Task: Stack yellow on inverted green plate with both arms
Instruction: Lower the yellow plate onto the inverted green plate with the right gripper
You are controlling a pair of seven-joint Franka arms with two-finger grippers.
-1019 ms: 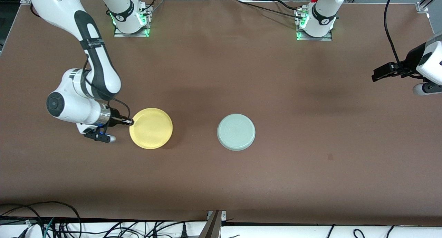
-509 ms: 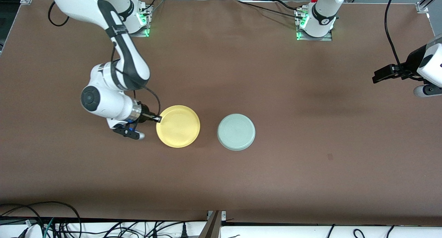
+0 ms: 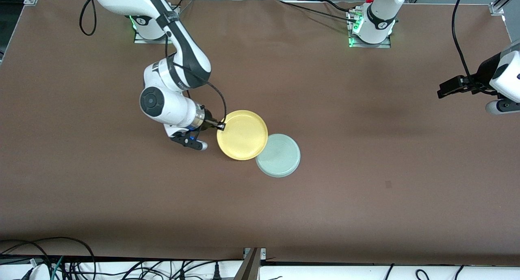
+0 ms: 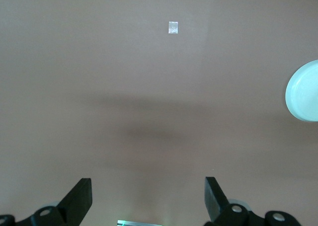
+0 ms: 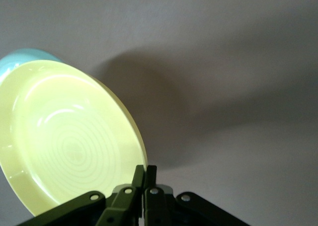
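Observation:
Next, my right gripper sets the yellow plate down on the middle of the green plate's ringed bottom side (image 3: 277,151).
My right gripper (image 3: 221,126) is shut on the rim of the yellow plate (image 3: 242,135) and holds it in the air, right way up. The plate overlaps one edge of the green plate (image 3: 281,158), which lies upside down on the table. In the right wrist view the yellow plate (image 5: 69,136) fills one side above my clamped fingers (image 5: 145,174), and a sliver of the green plate (image 5: 20,57) shows past it. My left gripper (image 3: 443,89) is open and empty, waiting at the left arm's end of the table. Its wrist view shows the open gripper (image 4: 148,198) and the green plate's edge (image 4: 304,92).
The brown table (image 3: 365,150) carries only the two plates. A small pale mark (image 4: 173,28) lies on the table in the left wrist view. Cables hang off the table's edge nearest the front camera (image 3: 61,259).
My right arm has carried the yellow plate toward the green plate, from well apart to overlapping its edge. The left arm has not moved.

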